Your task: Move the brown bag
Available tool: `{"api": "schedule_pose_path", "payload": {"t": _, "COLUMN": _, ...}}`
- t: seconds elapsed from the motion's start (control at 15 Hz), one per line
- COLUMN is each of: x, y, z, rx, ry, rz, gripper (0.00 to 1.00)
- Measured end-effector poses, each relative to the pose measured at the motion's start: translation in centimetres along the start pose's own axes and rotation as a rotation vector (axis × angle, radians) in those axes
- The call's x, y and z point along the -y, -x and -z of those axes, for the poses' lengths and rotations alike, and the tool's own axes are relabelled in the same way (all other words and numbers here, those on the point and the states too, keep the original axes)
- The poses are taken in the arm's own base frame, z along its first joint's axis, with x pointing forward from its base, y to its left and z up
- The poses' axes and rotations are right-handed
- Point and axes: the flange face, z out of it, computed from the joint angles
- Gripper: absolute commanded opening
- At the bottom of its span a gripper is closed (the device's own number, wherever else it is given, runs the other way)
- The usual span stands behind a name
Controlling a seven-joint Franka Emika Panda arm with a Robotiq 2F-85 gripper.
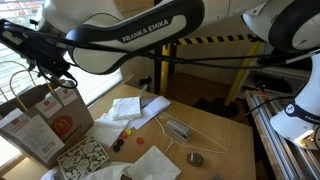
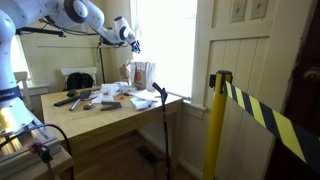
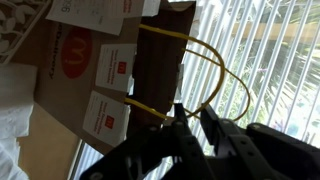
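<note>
My gripper will open and close around the handle's bend [image 3: 221,76] before it lifts the brown bag, because the near side of the bag's handle sits only at the ends of my fingers.
The brown bag [image 1: 40,125] stands upright at the table's window end, with a round orange-red logo and white labels on its face. It also shows in an exterior view [image 2: 141,74] and fills the upper left of the wrist view [image 3: 100,60]. My gripper [image 1: 57,76] hangs just above the bag's top, as an exterior view [image 2: 133,41] also shows. In the wrist view its fingers [image 3: 190,122] are nearly together around a yellowish looped paper handle [image 3: 215,70]. The bag's base seems to rest on the table.
White crumpled papers [image 1: 126,108], a white box with a cut-out pattern, a grey metal part [image 1: 178,128], a round disc [image 1: 196,158] and a white wire lie on the wooden table [image 1: 215,125]. Window blinds stand right behind the bag. A yellow-black barrier [image 2: 255,108] stands beside the table.
</note>
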Motion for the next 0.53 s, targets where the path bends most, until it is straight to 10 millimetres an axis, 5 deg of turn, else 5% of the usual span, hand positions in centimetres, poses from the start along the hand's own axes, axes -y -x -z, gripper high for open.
{"api": "schedule_pose_path", "payload": {"t": 0.13, "x": 0.07, "y": 0.67, "z": -0.14, "rx": 0.015, "ry": -0.007, "rz": -0.004, "gripper": 0.31}}
{"api": "schedule_pose_path", "payload": {"t": 0.53, "x": 0.25, "y": 1.04, "z": -0.6, "rx": 0.03, "ry": -0.028, "rz": -0.014, "gripper": 0.58}}
